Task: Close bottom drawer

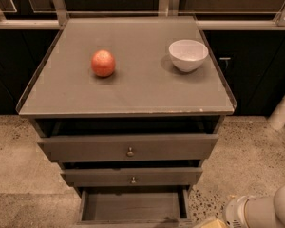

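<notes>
Next, I close on the bottom drawer's front corner (192,223) nearest the white arm.
The bottom drawer (133,206) of the grey-brown cabinet is pulled out. I look down into its empty inside, and its front runs along the lower edge of the view with the knob hidden. The middle drawer (131,176) and the top drawer (128,147) above it each stand slightly out and show a small metal knob. My gripper (210,223) is at the lower right, just right of the open drawer's front corner. Only a tan tip of it shows, ahead of the white arm (261,212).
A red-orange fruit (103,63) and a white bowl (188,55) sit on the cabinet top (128,91). Dark cupboards and a metal rail run behind. A white post (282,110) stands at the right on the speckled floor (249,160).
</notes>
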